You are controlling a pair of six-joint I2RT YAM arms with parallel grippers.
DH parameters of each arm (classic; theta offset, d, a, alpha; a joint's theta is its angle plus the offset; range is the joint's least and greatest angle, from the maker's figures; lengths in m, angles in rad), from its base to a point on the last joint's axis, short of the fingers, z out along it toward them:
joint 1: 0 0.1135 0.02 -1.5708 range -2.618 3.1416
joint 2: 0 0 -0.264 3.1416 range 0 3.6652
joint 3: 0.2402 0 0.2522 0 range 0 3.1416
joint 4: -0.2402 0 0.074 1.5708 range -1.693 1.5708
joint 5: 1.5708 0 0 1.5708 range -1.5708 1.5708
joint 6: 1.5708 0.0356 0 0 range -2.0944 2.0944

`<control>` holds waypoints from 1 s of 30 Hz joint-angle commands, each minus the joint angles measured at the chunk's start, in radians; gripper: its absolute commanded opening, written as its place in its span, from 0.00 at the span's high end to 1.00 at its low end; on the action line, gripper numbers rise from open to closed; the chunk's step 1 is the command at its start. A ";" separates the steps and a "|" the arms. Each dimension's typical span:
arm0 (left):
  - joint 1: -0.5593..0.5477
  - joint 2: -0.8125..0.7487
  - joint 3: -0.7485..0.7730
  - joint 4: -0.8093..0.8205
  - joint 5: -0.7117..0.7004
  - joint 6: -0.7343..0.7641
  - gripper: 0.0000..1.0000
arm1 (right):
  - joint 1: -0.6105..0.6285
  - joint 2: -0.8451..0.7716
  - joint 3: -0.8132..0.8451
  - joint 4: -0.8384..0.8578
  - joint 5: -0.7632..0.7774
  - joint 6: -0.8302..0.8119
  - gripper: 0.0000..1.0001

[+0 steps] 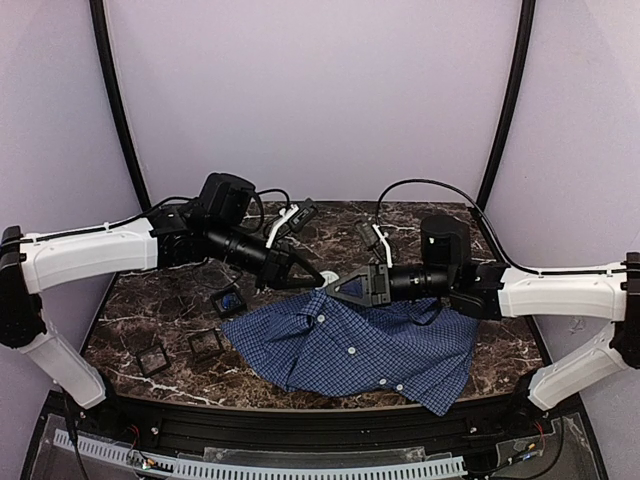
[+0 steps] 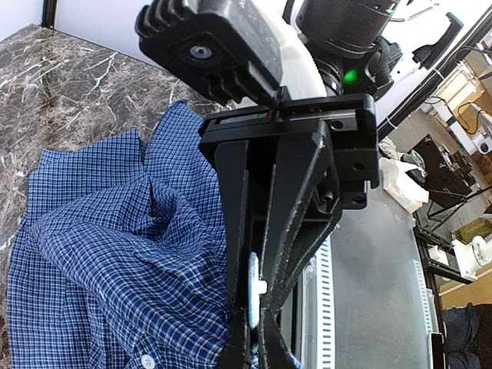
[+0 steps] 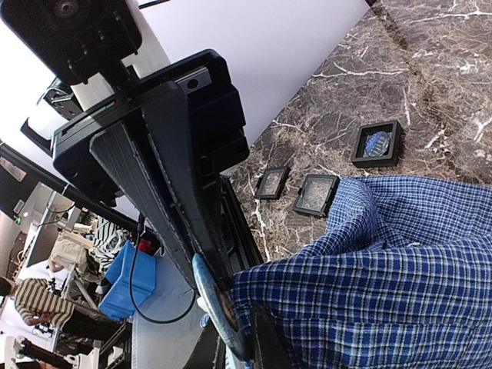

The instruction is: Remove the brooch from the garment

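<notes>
Next, my right gripper opens and takes the shirt lower [image 1: 324, 335] to draw it clear, because the shirt's edge is caught at the brooch in my left gripper.
The blue-and-white check shirt [image 1: 360, 345] lies crumpled on the marble table, its collar end lifted toward the grippers. The brooch [image 1: 325, 281] is a pale blue-grey disc at that raised edge. In the left wrist view it is edge-on [image 2: 253, 296] with a white stud, pinched between the tips of my left gripper [image 2: 257, 323], with the shirt [image 2: 100, 254] to the left. My left gripper [image 1: 312, 274] meets my right gripper [image 1: 338, 287] tip to tip. My right gripper [image 3: 246, 338] is shut on the brooch [image 3: 217, 307] too.
Three small black trays stand on the table left of the shirt: one holding a blue item [image 1: 228, 300] and two others [image 1: 205, 344], [image 1: 152, 358]. They also show in the right wrist view [image 3: 377, 144], [image 3: 317, 194], [image 3: 271, 183]. The table's front edge is just below the shirt.
</notes>
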State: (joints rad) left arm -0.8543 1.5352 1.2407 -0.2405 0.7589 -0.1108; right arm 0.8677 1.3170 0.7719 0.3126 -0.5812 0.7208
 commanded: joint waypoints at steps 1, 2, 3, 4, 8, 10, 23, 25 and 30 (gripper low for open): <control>-0.047 -0.015 0.003 0.006 0.145 0.018 0.99 | -0.052 0.060 0.018 -0.052 0.143 0.034 0.91; -0.049 -0.014 0.004 0.004 0.145 0.021 0.99 | -0.054 0.065 0.017 -0.046 0.138 0.034 0.91; -0.051 -0.015 0.004 0.003 0.142 0.021 0.99 | -0.055 0.068 0.017 -0.035 0.133 0.033 0.91; -0.052 -0.014 0.003 0.003 0.139 0.022 0.99 | -0.055 0.072 0.017 -0.025 0.129 0.030 0.91; -0.051 -0.009 0.006 -0.004 0.111 0.018 0.99 | -0.055 0.075 0.020 -0.010 0.104 0.002 0.88; -0.052 -0.009 0.010 -0.017 0.066 0.025 0.99 | -0.054 0.067 0.021 -0.002 0.073 -0.019 0.85; -0.019 0.080 0.089 -0.178 -0.208 0.045 0.99 | -0.003 -0.116 -0.053 -0.073 0.048 -0.137 0.24; -0.019 0.078 0.088 -0.177 -0.214 0.048 0.99 | 0.006 -0.136 -0.075 -0.098 0.093 -0.136 0.22; -0.017 0.069 0.087 -0.181 -0.234 0.059 0.99 | 0.079 -0.157 -0.077 -0.200 0.223 -0.163 0.23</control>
State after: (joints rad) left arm -0.8787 1.6199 1.3090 -0.3923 0.5579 -0.0738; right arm 0.8936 1.1736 0.7078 0.1989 -0.4767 0.5915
